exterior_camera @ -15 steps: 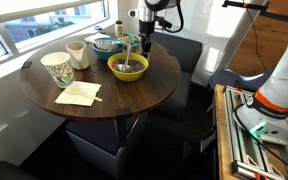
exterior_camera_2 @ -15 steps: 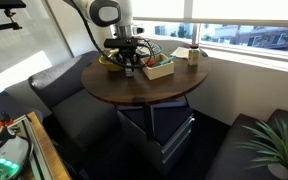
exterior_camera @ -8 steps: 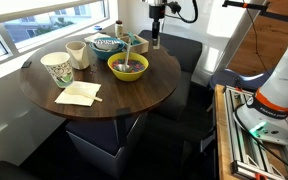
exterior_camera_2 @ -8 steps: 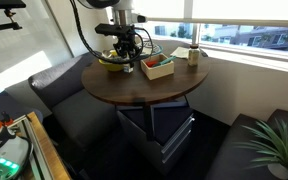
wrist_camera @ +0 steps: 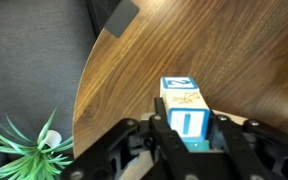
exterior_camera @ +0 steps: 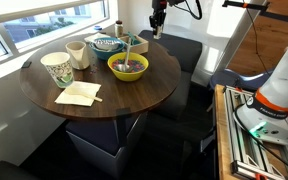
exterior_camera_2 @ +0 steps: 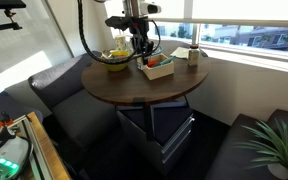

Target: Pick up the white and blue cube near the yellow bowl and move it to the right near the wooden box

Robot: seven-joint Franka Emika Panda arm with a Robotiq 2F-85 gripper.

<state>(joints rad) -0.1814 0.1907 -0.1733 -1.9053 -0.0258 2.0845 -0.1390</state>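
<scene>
Next, the gripper drops the white and blue cube on the table between the wooden box and the table's far edge (exterior_camera: 143,35). The cube is now in the air above the table.
In the wrist view my gripper (wrist_camera: 192,138) is shut on the white and blue cube (wrist_camera: 182,104) and holds it in the air above the round wooden table (wrist_camera: 144,60). In both exterior views the gripper (exterior_camera: 156,22) (exterior_camera_2: 141,42) hangs well above the table's far side. The yellow bowl (exterior_camera: 128,67) (exterior_camera_2: 114,61) sits below and to one side of it. The wooden box (exterior_camera_2: 159,71) stands next to the bowl, almost under the gripper, with small things inside. The cube is a small pale block at the gripper's fingertips in the exterior views.
A teal patterned bowl (exterior_camera: 106,44), cream cups (exterior_camera: 76,53), a patterned cup (exterior_camera: 57,68) and a napkin (exterior_camera: 78,94) stand on the table (exterior_camera: 134,95). Dark seats surround it. A potted plant (exterior_camera_2: 274,150) stands on one of the seats.
My gripper has risen from table level beside the yellow bowl, carrying the cube, and has shifted toward the wooden box.
</scene>
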